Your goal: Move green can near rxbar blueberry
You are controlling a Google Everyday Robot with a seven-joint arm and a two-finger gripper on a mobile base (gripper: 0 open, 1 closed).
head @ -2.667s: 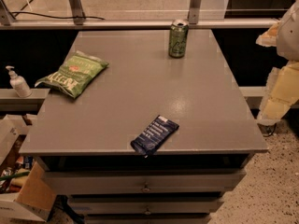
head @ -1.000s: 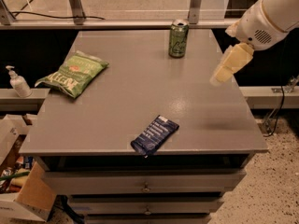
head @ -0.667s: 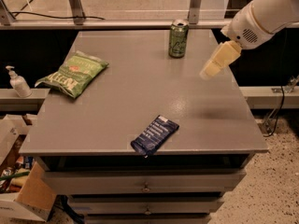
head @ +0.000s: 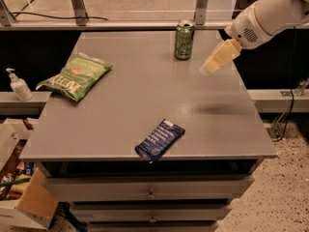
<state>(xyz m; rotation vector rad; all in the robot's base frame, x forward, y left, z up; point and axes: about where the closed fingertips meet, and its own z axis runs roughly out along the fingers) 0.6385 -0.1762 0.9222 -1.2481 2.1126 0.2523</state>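
Observation:
The green can's upper half (head: 184,33) is the next spot my gripper should go to and close on, so that the can can move toward the rxbar blueberry.
The green can (head: 184,39) stands upright near the far edge of the grey table (head: 140,91), right of centre. The rxbar blueberry (head: 160,139), a flat navy wrapper, lies at the table's front edge, partly overhanging it. My gripper (head: 212,63) hangs from the white arm (head: 265,13) at the upper right. It is above the table, to the right of the can and a little nearer, not touching it. It holds nothing.
A flat green chip bag (head: 76,76) lies at the table's left side. A white soap dispenser (head: 18,85) stands on a ledge to the left. Cardboard boxes (head: 24,202) sit on the floor at lower left. Drawers (head: 149,192) are under the tabletop.
The arm has swung in from the right side and the gripper has moved left over the table toward the can. The can, bar and bag have not moved.

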